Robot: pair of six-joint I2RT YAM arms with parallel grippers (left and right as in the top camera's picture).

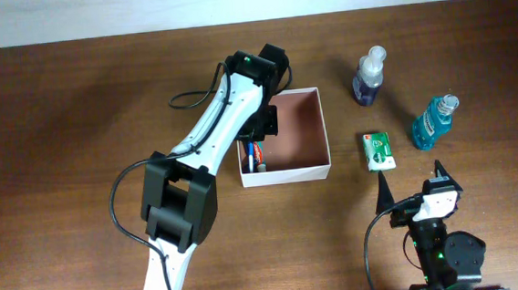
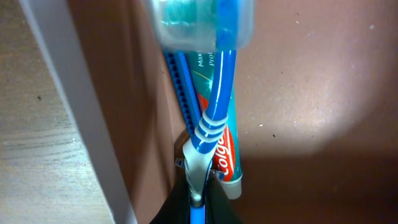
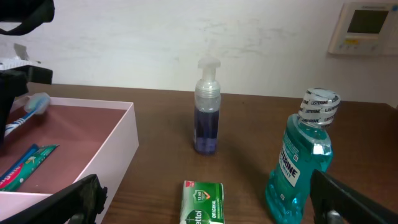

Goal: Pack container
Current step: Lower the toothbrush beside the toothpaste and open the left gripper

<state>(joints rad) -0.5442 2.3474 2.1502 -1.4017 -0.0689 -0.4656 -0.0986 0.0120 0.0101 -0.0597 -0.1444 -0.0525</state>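
My left gripper needs to release the blue toothbrush between the container's white side and the Colgate toothpaste tube (image 1: 247, 152) (image 2: 182, 102).
The container (image 1: 299, 128) is a square shallow box with white walls and a reddish-brown floor. My left gripper (image 2: 198, 190) hangs over its left side, shut on the handle of a blue toothbrush (image 2: 214, 106) whose capped head points away. Under the brush a Colgate toothpaste tube (image 2: 225, 152) lies on the floor along the white left wall (image 2: 74, 106). In the right wrist view the container (image 3: 99, 146) shows with the toothbrush (image 3: 32, 106) and tube (image 3: 28, 163) inside. My right gripper (image 1: 412, 182) stands open near the front edge, holding nothing.
To the right of the container stand a purple foam pump bottle (image 1: 369, 77) and a teal mouthwash bottle (image 1: 435, 122). A green soap box (image 1: 379, 149) lies flat between them and the right gripper. My left arm (image 1: 212, 130) crosses the table diagonally.
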